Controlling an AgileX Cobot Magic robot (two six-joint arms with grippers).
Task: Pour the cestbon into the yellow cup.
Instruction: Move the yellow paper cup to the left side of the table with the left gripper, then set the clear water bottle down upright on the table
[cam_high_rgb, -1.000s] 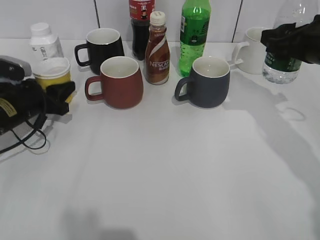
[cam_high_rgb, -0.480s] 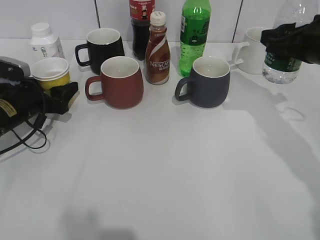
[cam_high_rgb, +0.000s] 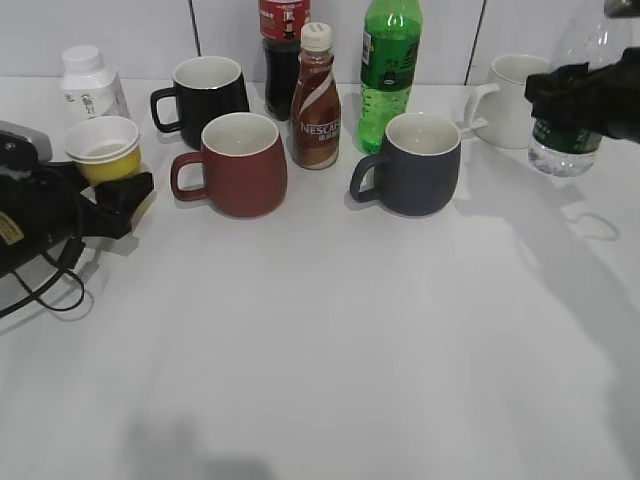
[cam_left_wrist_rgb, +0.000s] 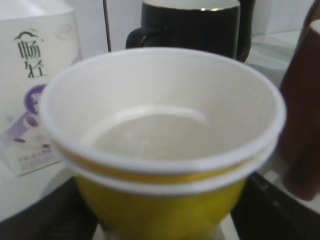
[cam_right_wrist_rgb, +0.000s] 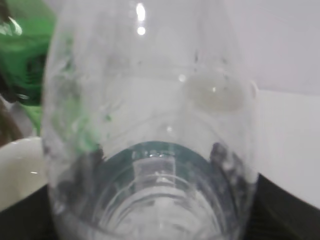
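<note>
Next, my right gripper lets go of the cestbon on the table (cam_high_rgb: 522, 193), at a spot that is just in front of the white mug.
The yellow cup (cam_high_rgb: 103, 150) stands upright at the far left between the jaws of my left gripper (cam_high_rgb: 108, 188), which is open around its lower part. In the left wrist view the cup (cam_left_wrist_rgb: 160, 125) fills the frame, white inside, with the jaws (cam_left_wrist_rgb: 160, 220) dark on either side. The cestbon (cam_high_rgb: 565, 150), clear with a dark green band, is at the far right. My right gripper (cam_high_rgb: 585, 95) is shut round its middle and holds it upright. The right wrist view looks through the bottle (cam_right_wrist_rgb: 150, 125), and the jaws (cam_right_wrist_rgb: 155, 215) are mostly hidden behind it.
A red mug (cam_high_rgb: 240, 165), black mug (cam_high_rgb: 205, 90), dark grey mug (cam_high_rgb: 418, 165) and white mug (cam_high_rgb: 515, 100) stand along the back. Among them are a Nescafe bottle (cam_high_rgb: 315, 100), green soda bottle (cam_high_rgb: 390, 70), cola bottle (cam_high_rgb: 282, 50) and small white bottle (cam_high_rgb: 88, 85).
My right gripper has shifted slightly right and lower in the view with the bottle. My left gripper has shifted slightly left and lower, while the cup has hardly moved.
</note>
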